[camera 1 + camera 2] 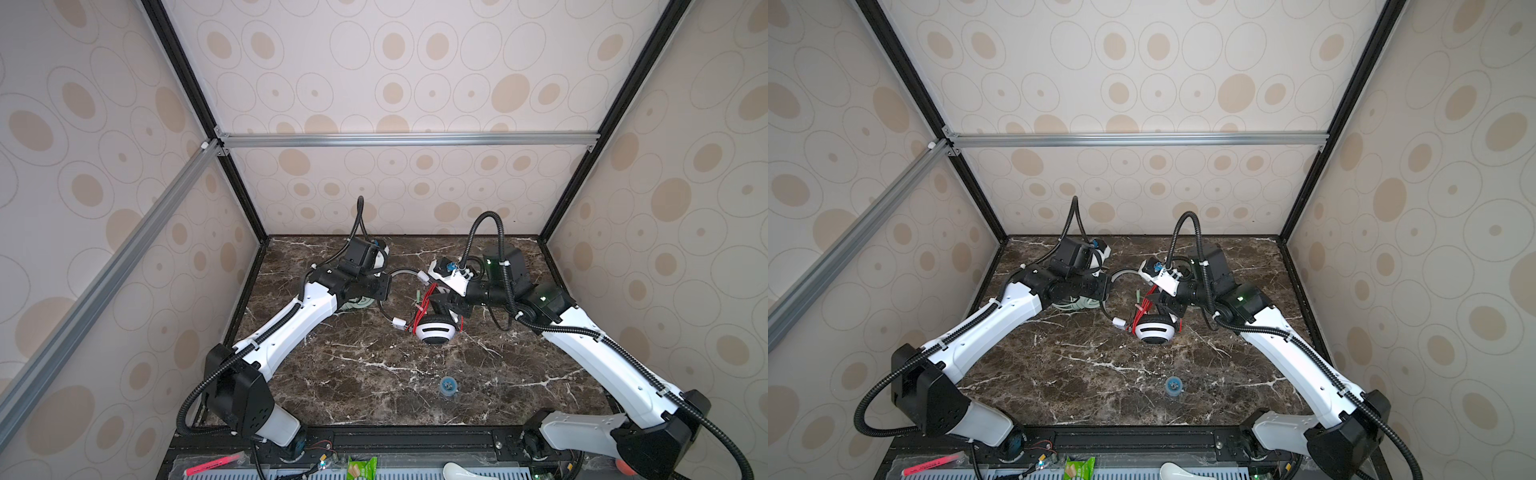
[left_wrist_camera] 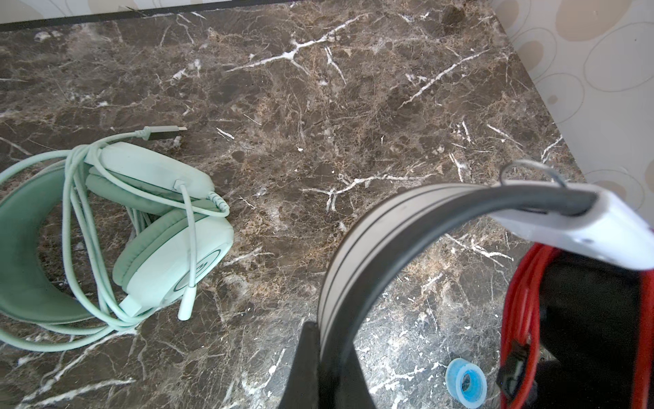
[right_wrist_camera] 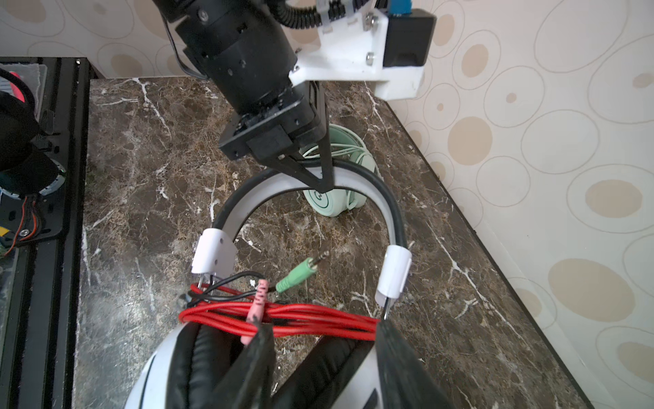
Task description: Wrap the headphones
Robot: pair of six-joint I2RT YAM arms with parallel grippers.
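My left gripper has a place for the white-and-black headphones. It will set them down on the marble (image 1: 417,293) (image 2: 364,189) beside the mint green headphones.
The white-and-black headphones (image 1: 436,330) stand near the table's middle. Their red cord (image 3: 318,317) is bundled across the two ear cups, with a green plug (image 3: 299,274) and a pink plug (image 3: 258,297) sticking out. My left gripper (image 2: 329,336) is shut on the top of their headband (image 2: 354,255), and it shows in the right wrist view too (image 3: 323,184). My right gripper (image 3: 323,327) is open, its fingers straddling one ear cup just under the cord bundle. The mint green headphones (image 2: 170,262) lie flat behind my left arm, cord looped loosely over them.
A small blue tape roll (image 1: 448,386) lies on the marble table toward the front. Patterned walls close in the back and both sides. The front rail holds a pink marker (image 1: 212,463) and a green packet (image 1: 361,467).
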